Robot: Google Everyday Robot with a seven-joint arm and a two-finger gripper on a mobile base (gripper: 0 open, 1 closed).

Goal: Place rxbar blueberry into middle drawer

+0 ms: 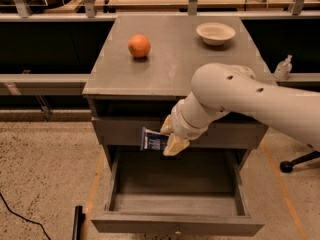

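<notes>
I will have my gripper release the rxbar blueberry close to the centre of the open middle drawer's grey bottom (189, 182), letting it go there.
My gripper (167, 138) is shut on the rxbar blueberry (153, 140), a small flat dark navy-blue bar with white print. I hold it in front of the upper drawer's grey face, just above the back left part of the open middle drawer (175, 222). The middle drawer is pulled out wide below the cabinet top, and its grey inside shows nothing in it. My white arm (240, 99) reaches in from the right and hides part of the cabinet front.
On the grey cabinet top (170, 59) sit a round orange fruit (139, 46) at the left and a white bowl (215, 33) at the back right. A black cable (20, 216) lies on the speckled floor at the left. A chair base (295, 164) stands at the right.
</notes>
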